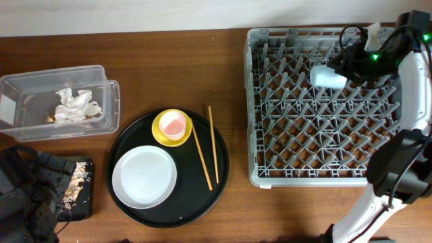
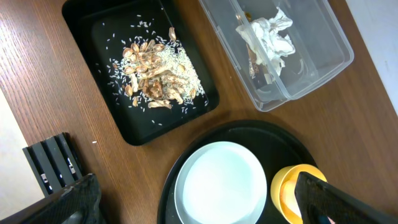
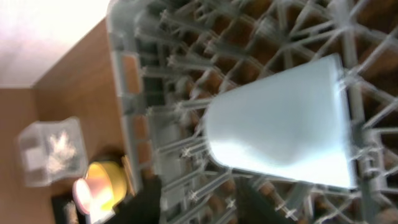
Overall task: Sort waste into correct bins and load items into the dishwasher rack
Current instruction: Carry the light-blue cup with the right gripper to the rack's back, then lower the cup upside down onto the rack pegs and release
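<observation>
I should take the cup's rim (image 1: pixel 344 81) with my right gripper and reseat the light blue cup nearer the yellow bowl, because it lies on its side across the pegs.
The light blue cup (image 1: pixel 327 76) lies on its side among the pegs at the back of the grey dishwasher rack (image 1: pixel 270 177). It also shows in the right wrist view (image 3: pixel 283 127). My right gripper (image 3: pixel 208 205) is open just behind the cup and holds nothing. The grey-white plate (image 1: pixel 144 177), the yellow bowl (image 1: pixel 162 135) with the pink cup (image 1: pixel 173 123) in it, and two chopsticks (image 1: pixel 200 155) rest on the round black tray. The tissue (image 1: pixel 76 106) is in the clear box (image 1: pixel 40 84). The food scraps (image 2: pixel 155 71) lie on the flat black tray (image 2: pixel 93 37). My left gripper (image 2: pixel 199 208) is open and empty.
The large round black tray (image 1: pixel 202 202) sits in the middle of the wooden table. My left arm (image 1: pixel 23 196) fills the front left corner beside the flat black tray. My right arm (image 1: pixel 405 155) runs along the rack's right side.
</observation>
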`<control>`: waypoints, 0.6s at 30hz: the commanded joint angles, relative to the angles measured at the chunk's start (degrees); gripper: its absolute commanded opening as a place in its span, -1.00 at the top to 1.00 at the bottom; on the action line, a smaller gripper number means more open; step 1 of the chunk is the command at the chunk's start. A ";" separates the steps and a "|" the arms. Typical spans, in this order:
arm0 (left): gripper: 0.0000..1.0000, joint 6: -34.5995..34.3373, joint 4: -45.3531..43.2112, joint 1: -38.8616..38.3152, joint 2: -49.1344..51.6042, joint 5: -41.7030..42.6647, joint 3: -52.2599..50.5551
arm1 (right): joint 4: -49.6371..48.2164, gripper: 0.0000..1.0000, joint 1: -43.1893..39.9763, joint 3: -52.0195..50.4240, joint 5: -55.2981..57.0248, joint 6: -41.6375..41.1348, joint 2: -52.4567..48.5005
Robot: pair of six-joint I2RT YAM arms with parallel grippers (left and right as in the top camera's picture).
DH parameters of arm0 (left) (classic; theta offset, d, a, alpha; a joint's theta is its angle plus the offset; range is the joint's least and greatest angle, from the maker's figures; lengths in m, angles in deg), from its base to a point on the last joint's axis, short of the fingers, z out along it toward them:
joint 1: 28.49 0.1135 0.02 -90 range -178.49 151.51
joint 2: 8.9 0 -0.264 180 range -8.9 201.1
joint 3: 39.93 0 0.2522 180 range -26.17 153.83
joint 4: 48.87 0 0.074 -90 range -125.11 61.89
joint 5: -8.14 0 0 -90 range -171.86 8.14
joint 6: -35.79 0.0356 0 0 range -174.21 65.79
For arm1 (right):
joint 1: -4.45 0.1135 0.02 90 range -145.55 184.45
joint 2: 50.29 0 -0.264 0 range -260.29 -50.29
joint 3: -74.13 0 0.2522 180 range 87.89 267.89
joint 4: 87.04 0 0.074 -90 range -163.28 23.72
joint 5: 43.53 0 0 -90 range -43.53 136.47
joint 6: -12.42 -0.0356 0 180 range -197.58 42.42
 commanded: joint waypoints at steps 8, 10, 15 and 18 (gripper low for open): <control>-0.99 -0.33 -0.04 0.31 -0.09 0.00 0.52 | -1.55 -0.75 -9.25 0.37 -10.14 16.17 -2.38; -0.99 -0.35 -0.04 0.31 -0.09 0.00 0.52 | -1.60 -0.76 -8.90 0.35 -12.00 16.68 -3.89; -0.99 -0.35 -0.04 0.31 -0.09 0.00 0.52 | -1.57 -0.69 -8.70 0.33 -17.81 17.14 -8.68; -0.99 -0.33 -0.04 0.31 -0.09 0.00 0.52 | -0.87 -0.66 -8.04 0.33 -19.28 18.62 -9.46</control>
